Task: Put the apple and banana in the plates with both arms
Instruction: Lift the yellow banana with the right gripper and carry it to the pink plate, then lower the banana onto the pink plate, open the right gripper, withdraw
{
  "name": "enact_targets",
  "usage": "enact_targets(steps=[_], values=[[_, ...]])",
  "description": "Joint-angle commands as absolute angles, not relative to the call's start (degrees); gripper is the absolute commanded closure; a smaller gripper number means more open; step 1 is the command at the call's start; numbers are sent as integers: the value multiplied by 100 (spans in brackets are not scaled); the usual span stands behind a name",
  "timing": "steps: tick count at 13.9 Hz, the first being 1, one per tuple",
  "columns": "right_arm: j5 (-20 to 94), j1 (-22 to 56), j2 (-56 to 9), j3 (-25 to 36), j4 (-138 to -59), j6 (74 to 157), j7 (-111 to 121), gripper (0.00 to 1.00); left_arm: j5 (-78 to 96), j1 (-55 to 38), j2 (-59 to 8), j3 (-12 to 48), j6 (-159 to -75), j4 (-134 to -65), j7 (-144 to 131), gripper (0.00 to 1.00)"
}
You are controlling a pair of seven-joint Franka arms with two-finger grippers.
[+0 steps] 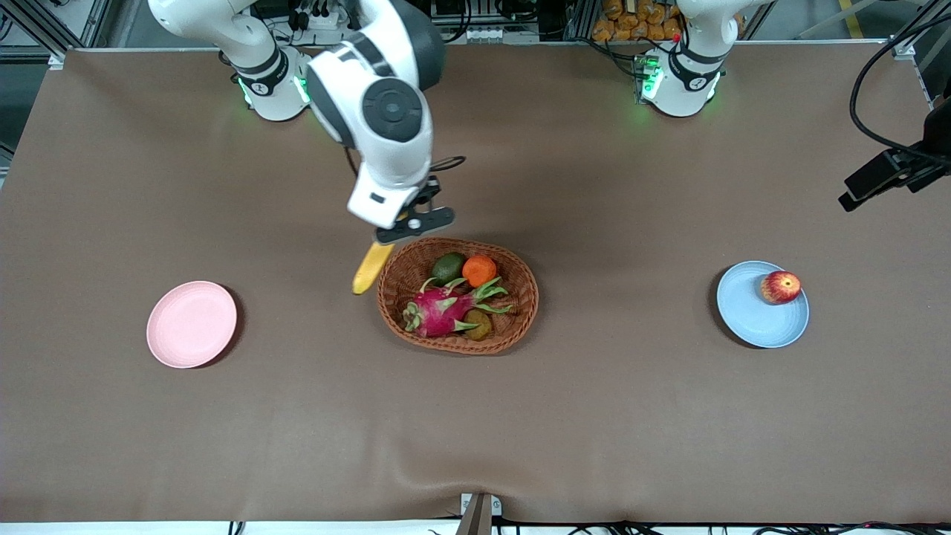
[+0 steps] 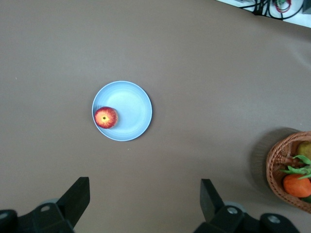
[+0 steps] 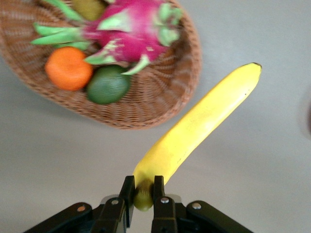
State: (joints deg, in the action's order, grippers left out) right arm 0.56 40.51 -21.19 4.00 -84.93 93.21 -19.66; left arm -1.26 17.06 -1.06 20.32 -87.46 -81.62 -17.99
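Note:
Next, my right gripper releases the yellow banana across the middle of the bare pale pink plate (image 1: 192, 316).
My right gripper (image 1: 411, 223) (image 3: 143, 187) is shut on the stem end of the yellow banana (image 1: 371, 267) (image 3: 199, 121). The banana slants down over the table just outside the basket's rim, on the side toward the right arm's end. The pale pink plate (image 1: 192, 324) lies bare toward the right arm's end. The light blue plate (image 1: 750, 316) (image 2: 131, 109) lies toward the left arm's end, and the red apple (image 1: 781, 287) (image 2: 106, 117) rests on its edge. My left gripper (image 2: 144, 194) hangs open and high over the table near the blue plate, holding nothing.
An oval wicker basket (image 1: 531, 297) (image 3: 160, 97) stands mid-table. It holds a pink dragon fruit (image 1: 438, 312), an orange (image 1: 479, 270), a green fruit (image 1: 448, 266) and a brownish fruit (image 1: 479, 325). Brown cloth covers the table.

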Motion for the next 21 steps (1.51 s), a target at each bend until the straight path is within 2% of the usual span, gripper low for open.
enact_targets(steps=[1,7,11,20,21], values=[[-53,3378,-2022,334,-8736,9089,-1978,100,-35,1758,105,2030,-8438,-8121,-1556,0],[-44,1243,-1951,334,-9167,9097,-216,100,-35,1784,176,1952,-8420,-8130,-1415,0],[-70,336,-2258,334,-9176,9140,543,100,-35,1784,167,1872,-8420,-8130,-1231,0],[-246,-123,-2944,343,-9158,10361,1467,100,-114,1784,114,1854,-8429,-8139,-844,0],[-229,-149,-2953,334,-9141,10458,1520,46,-123,1793,114,1846,-8429,-8130,-809,0]])
